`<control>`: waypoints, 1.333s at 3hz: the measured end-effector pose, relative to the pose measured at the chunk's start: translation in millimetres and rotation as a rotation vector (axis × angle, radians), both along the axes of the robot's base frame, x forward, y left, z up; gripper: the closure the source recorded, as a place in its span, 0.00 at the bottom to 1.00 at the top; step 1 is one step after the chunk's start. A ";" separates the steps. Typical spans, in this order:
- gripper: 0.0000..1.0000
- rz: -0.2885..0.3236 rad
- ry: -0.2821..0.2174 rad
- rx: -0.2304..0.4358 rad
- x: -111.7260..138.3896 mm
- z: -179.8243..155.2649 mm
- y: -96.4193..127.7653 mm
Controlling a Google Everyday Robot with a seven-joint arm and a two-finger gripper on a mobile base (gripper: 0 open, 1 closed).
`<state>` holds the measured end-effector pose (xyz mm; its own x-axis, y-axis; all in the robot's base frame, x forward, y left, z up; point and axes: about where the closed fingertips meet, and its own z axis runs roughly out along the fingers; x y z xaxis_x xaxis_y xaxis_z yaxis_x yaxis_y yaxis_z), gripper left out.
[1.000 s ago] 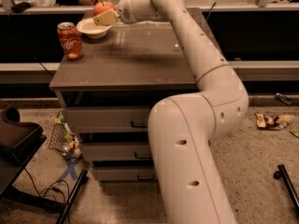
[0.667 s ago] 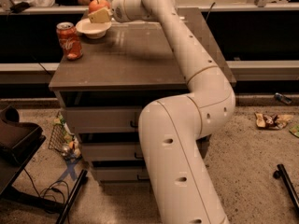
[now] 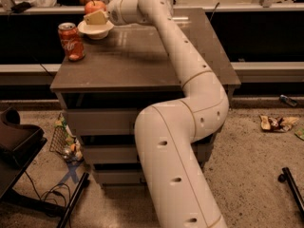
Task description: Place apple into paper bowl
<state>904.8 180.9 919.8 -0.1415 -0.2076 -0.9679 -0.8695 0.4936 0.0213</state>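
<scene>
Next, my gripper releases the apple inside the far side of the paper bowl [image 3: 86, 20], so that it sits there behind the red soda can.
The orange-red apple [image 3: 95, 5] is held in my gripper [image 3: 94, 14] at the far left corner of the table, right over the cream-white paper bowl [image 3: 105, 29]. One tan finger [image 3: 97, 18] shows in front of the apple, just above the bowl's rim; the other finger is hidden behind the apple. I cannot tell whether the apple touches the bowl. My arm reaches across the table from the front right.
A red soda can [image 3: 71, 41] stands upright on the brown table [image 3: 142, 61], left and in front of the bowl. Drawers [image 3: 99, 122] sit under the tabletop. A black stand [image 3: 19, 141] is on the floor at left, and litter [image 3: 275, 122] at right.
My gripper has moved a little to the left with the apple, from the bowl's right edge to over its middle. The bowl and can have not moved.
</scene>
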 end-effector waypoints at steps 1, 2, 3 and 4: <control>1.00 0.004 -0.012 0.024 9.1 -11.7 28.1; 1.00 -0.003 -0.014 0.012 13.0 -20.3 40.8; 1.00 -0.024 -0.021 -0.027 18.3 -28.3 49.6; 1.00 -0.055 -0.039 -0.062 24.1 -27.0 48.7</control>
